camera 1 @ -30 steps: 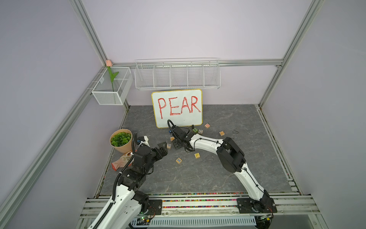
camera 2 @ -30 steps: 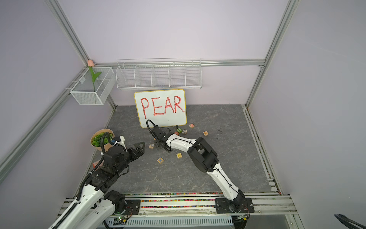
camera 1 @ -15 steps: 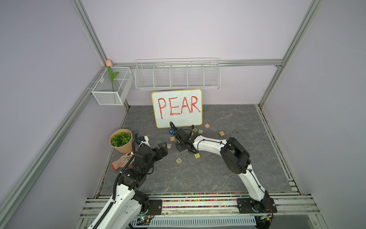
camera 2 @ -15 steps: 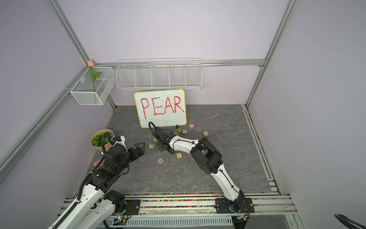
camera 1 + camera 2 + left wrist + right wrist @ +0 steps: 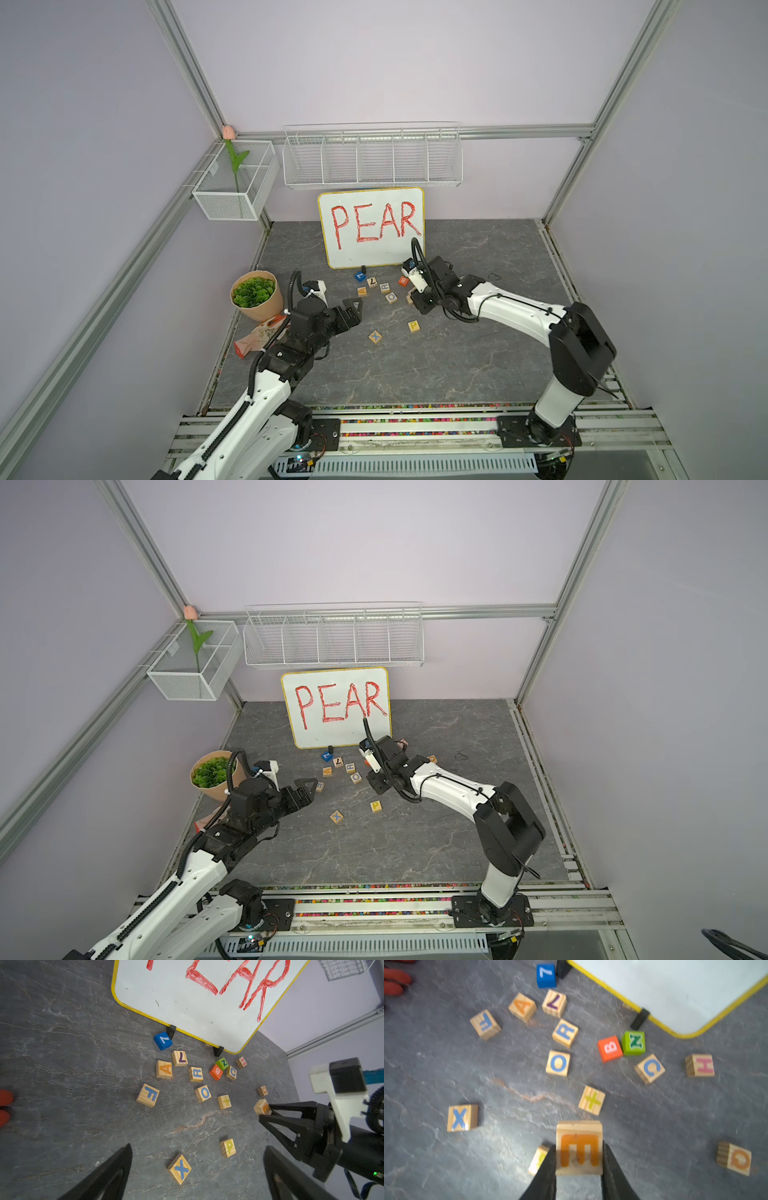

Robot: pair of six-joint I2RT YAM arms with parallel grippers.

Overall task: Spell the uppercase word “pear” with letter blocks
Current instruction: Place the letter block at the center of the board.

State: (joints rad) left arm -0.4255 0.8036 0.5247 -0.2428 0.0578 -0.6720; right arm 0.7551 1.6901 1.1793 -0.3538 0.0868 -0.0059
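The robot's right gripper will release the E block beside the P block (image 5: 433, 328) (image 5: 572, 1192), on that block's side away from the X block.
My right gripper (image 5: 579, 1146) is shut on the E block (image 5: 579, 1148), a pale-wood cube with an orange letter, held well above the floor; in both top views it sits right of the block cluster (image 5: 410, 297). The P block (image 5: 228, 1148) lies flat nearer the front, and in the right wrist view it is partly hidden behind one finger. The A block (image 5: 164, 1069) and R block (image 5: 196, 1073) lie near the whiteboard's foot. My left gripper (image 5: 198, 1146) hangs open and empty over the floor, above the X block (image 5: 179, 1168).
The yellow-rimmed whiteboard (image 5: 371, 227) stands at the back. Loose blocks lie around: blue 7 (image 5: 163, 1040), orange B (image 5: 216, 1072), green N (image 5: 222, 1063), F (image 5: 148, 1095), O (image 5: 203, 1093). A plant pot (image 5: 254, 293) and a packet (image 5: 257, 338) sit at left.
My right gripper has closed on the E block and swung to the right, away from the cluster's left side. The left arm has hardly moved.
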